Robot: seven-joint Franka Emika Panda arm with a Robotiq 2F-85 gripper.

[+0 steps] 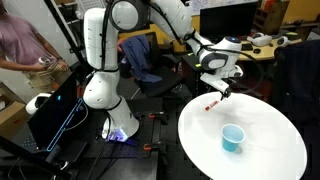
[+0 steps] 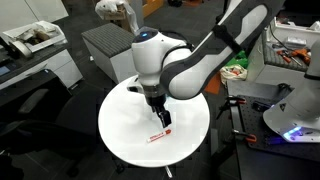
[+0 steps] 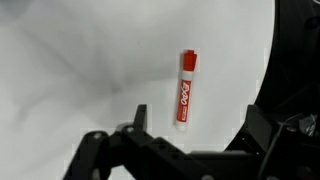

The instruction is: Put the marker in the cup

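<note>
I need to close my gripper on the printed label (image 1: 213, 104) (image 3: 184, 101) around the red marker's body, leaving the marker's cap free beyond my fingers.
The red marker (image 3: 186, 88) lies flat on the white round table (image 3: 80, 60), near its edge. It also shows in both exterior views (image 1: 211, 105) (image 2: 159, 137). My gripper (image 3: 195, 122) is open, above the marker, fingers on either side of its lower end and not touching it. In the exterior views the gripper (image 1: 222, 92) (image 2: 162, 118) hovers just above the marker. The light blue cup (image 1: 233, 137) stands upright on the table (image 1: 270, 150), well apart from the marker. The cup is hidden in the other views.
The table edge (image 3: 262, 70) runs close beside the marker. Office chairs (image 1: 150, 60), a desk with clutter (image 1: 262, 42) and a person (image 1: 22, 45) stand beyond the table. A grey cabinet (image 2: 105, 45) stands behind the table (image 2: 125, 130).
</note>
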